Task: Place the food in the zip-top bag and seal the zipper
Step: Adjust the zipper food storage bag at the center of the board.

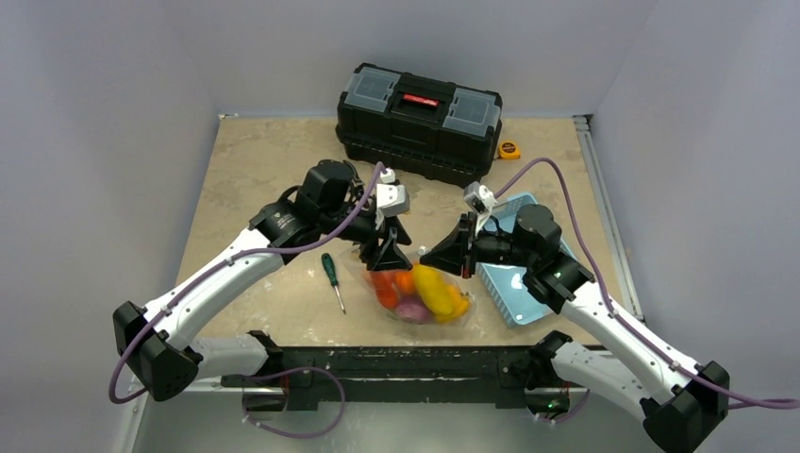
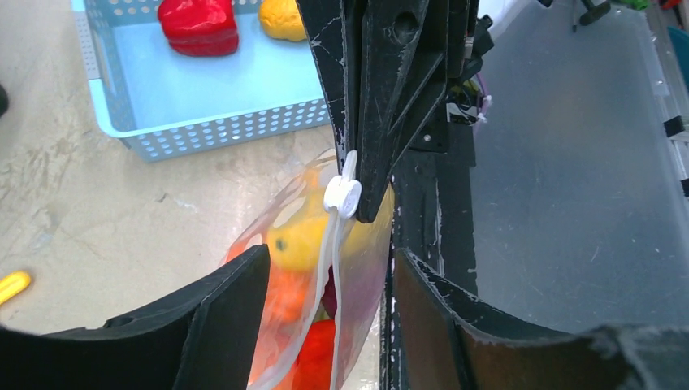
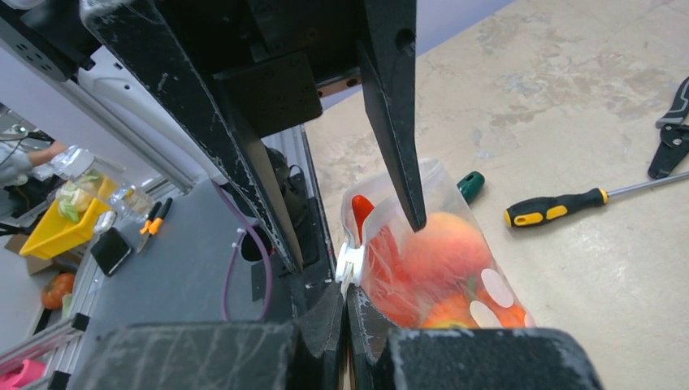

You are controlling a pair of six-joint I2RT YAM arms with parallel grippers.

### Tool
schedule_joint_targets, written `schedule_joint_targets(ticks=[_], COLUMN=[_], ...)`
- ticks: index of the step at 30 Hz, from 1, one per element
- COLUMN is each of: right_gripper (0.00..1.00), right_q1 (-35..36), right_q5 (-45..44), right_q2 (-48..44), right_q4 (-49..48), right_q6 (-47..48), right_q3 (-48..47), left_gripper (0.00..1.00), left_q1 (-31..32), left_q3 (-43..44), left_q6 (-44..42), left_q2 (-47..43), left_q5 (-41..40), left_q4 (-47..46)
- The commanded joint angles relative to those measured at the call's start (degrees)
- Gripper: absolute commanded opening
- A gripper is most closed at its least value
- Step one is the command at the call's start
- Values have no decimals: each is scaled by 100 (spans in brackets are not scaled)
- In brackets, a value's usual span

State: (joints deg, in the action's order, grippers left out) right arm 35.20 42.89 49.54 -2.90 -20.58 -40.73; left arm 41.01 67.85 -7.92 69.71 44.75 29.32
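The robot's right gripper is on the bag's zipper edge beside the white slider, so the left gripper should pinch that edge before the right gripper takes the slider [image 2: 342, 197].
The zip-top bag [image 1: 422, 294] lies mid-table, holding orange, yellow, red and purple food [image 1: 429, 288]. My right gripper [image 3: 345, 296] is shut on the bag's zipper edge [image 2: 333, 284], right beside a white slider [image 3: 349, 264]. My left gripper [image 2: 331, 260] is open, one finger on each side of the bag's top edge, opposite the right one. In the top view both grippers meet over the bag, left [image 1: 387, 255] and right [image 1: 443, 257]. A red pepper [image 2: 199, 24] and an orange piece [image 2: 283, 18] lie in the blue basket [image 2: 227, 130].
The basket [image 1: 509, 288] sits just right of the bag. A green-handled screwdriver [image 1: 331, 275] lies to the bag's left. A yellow-handled screwdriver [image 3: 552, 210] and pliers [image 3: 670, 138] lie beyond. A black toolbox [image 1: 418, 118] and a tape measure [image 1: 509, 149] are at the back.
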Motion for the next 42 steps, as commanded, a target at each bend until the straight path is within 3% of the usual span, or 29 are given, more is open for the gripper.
schedule_joint_targets(ticks=[1, 4, 9, 14, 19, 20, 22, 24, 29, 30, 32, 36, 42], right_gripper=[0, 0, 0, 0, 0, 7, 34, 50, 69, 70, 58, 45, 45], right_q1=[-14, -15, -17, -14, -17, -15, -11, -12, -4, -4, -5, -4, -4], right_q5=[291, 350, 203, 22, -379, -540, -930, -1273, -1355, -1355, -1080, -814, -419], right_q2=[-145, -173, -329, -420, -248, -199, -92, -15, 134, 259, 744, 1164, 1349], right_q4=[-607, -583, -604, -471, 605, 897, 1514, 2042, 2798, 2916, 3331, 3752, 3810], right_q6=[-162, -147, -178, -150, 276, 362, 503, 593, 862, 904, 1173, 1518, 1560], right_q3=[-73, -104, -46, -45, -547, -686, -1007, -1311, -2025, -2171, -2714, -3129, -3218], left_gripper=[58, 56, 25, 2, 0, 0, 0, 0, 0, 0, 0, 0, 0], left_q1=[12, 12, 12, 14, 10, 12, 12, 18, 12, 12, 15, 16, 12], left_q3=[18, 46, 149, 171, 158, 158, 158, 164, 225, 228, 224, 206, 210], left_q6=[130, 204, 170, 150, 142, 146, 158, 181, 153, 158, 146, 147, 159], left_q2=[135, 253, 317, 176, 80, 70, 59, 45, 27, 23, 4, 5, 7], left_q5=[456, 611, 702, 657, 430, 406, 304, 186, 121, 130, 148, 170, 227], left_q4=[-310, -372, -242, -243, -231, -233, -235, -222, -117, -112, -102, -109, -120])
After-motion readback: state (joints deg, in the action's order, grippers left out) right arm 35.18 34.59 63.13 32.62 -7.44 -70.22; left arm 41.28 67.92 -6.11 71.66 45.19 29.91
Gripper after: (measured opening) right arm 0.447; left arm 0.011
